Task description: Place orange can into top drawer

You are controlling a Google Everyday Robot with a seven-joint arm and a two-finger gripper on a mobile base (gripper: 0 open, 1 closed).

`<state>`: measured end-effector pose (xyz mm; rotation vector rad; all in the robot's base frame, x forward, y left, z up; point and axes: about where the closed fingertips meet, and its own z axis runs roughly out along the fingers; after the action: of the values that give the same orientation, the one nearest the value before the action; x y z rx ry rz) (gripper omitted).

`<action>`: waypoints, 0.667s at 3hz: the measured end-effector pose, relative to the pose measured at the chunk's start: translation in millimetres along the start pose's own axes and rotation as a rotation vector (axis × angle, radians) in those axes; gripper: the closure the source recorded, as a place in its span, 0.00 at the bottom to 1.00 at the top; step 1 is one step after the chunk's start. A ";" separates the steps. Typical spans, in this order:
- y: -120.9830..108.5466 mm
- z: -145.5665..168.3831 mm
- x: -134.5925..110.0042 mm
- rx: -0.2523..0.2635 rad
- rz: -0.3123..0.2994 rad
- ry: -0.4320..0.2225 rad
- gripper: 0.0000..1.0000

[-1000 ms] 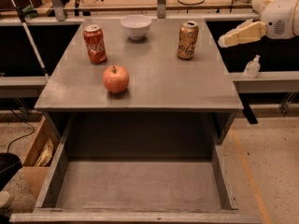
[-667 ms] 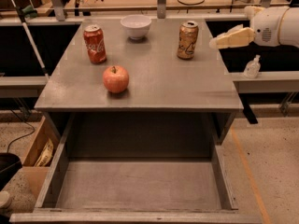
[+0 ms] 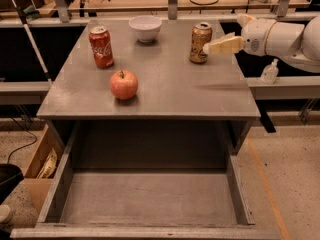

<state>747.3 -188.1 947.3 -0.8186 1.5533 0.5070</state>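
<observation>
Next, my gripper closes around the upper half of the orange can (image 3: 201, 39), above the middle of its side.
The orange can (image 3: 201, 43) stands upright at the back right of the grey cabinet top (image 3: 200, 91). My gripper (image 3: 221, 40) comes in from the right at can height. Its lower beige finger reaches to just beside the can's right side, touching or nearly so. The gripper is open and holds nothing. The top drawer (image 3: 150, 199) is pulled out wide below the front edge of the cabinet top, with a bare grey bottom and low side walls.
A red Coca-Cola can (image 3: 101, 46), a white bowl (image 3: 145, 28) and a red apple (image 3: 123, 84) stand on the cabinet top. A small clear bottle (image 3: 270, 71) sits on a ledge at the right. A cardboard box (image 3: 40, 159) is on the floor left of the drawer.
My gripper has moved left from beyond the cabinet's right edge to right beside the orange can. The can and the other things have not moved.
</observation>
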 end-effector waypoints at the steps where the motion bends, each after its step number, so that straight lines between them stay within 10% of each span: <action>1: -3.1 22.1 8.7 -0.009 0.009 -0.032 0.00; 2: -9.0 42.6 17.5 -0.026 0.053 -0.061 0.00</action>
<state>782.3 -166.6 924.7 -0.7763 1.5185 0.5868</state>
